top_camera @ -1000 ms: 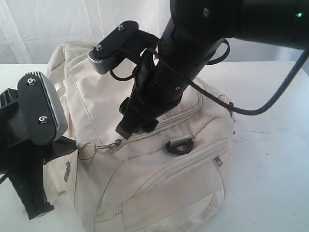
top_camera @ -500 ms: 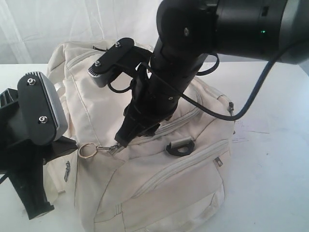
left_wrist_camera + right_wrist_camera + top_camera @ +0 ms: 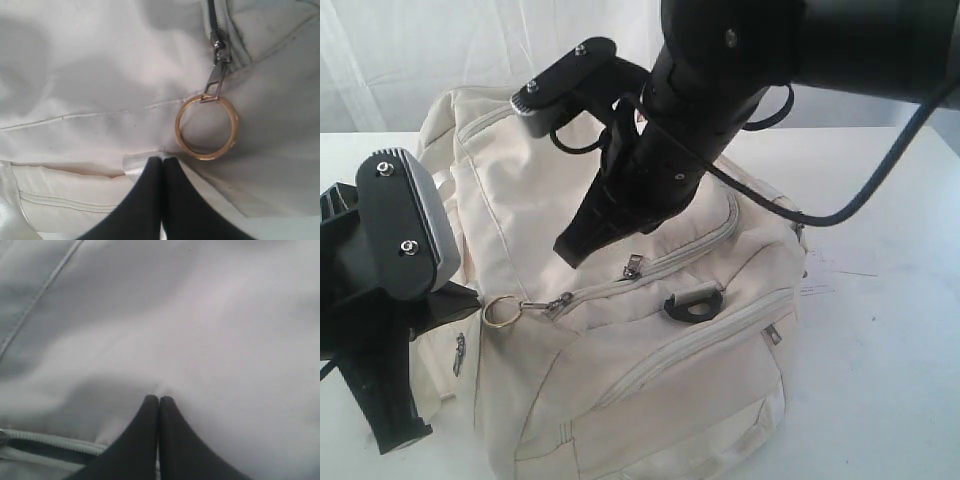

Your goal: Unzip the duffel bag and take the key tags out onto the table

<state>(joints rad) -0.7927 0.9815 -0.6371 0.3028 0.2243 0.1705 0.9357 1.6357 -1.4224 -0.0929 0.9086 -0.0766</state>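
My shut right gripper hovers off the small pull partway along the top zipper; it should open, pinch that pull, draw it to the zipper's corner [image 3: 732, 212].
The cream-white duffel bag [image 3: 650, 350] lies on the white table [image 3: 890, 340]. Its top zipper carries a gold ring [image 3: 500, 311] [image 3: 206, 128] on the slider's pull [image 3: 219, 55]. A second small pull [image 3: 632, 267] sits further along the zipper. My left gripper [image 3: 470, 297] [image 3: 161, 159] is shut, pinching a small white webbing tab [image 3: 134, 167] on the bag just beside the ring. My right gripper [image 3: 567, 252] [image 3: 159, 399] is shut with nothing in it, hovering above the bag's top panel. A short stretch of zipper [image 3: 35, 445] shows dark lining. The key tags are hidden.
A black strap ring [image 3: 692, 303] stands on the bag's side, above a pocket zipper with a small pull [image 3: 770, 335]. The right arm's black cable [image 3: 860, 205] loops over the bag's far end. White curtain hangs behind the table.
My right gripper dipped to the zipper slider near the ring, then lifted up and away from it, uncovering the second pull. The left gripper and the ring have stayed put.
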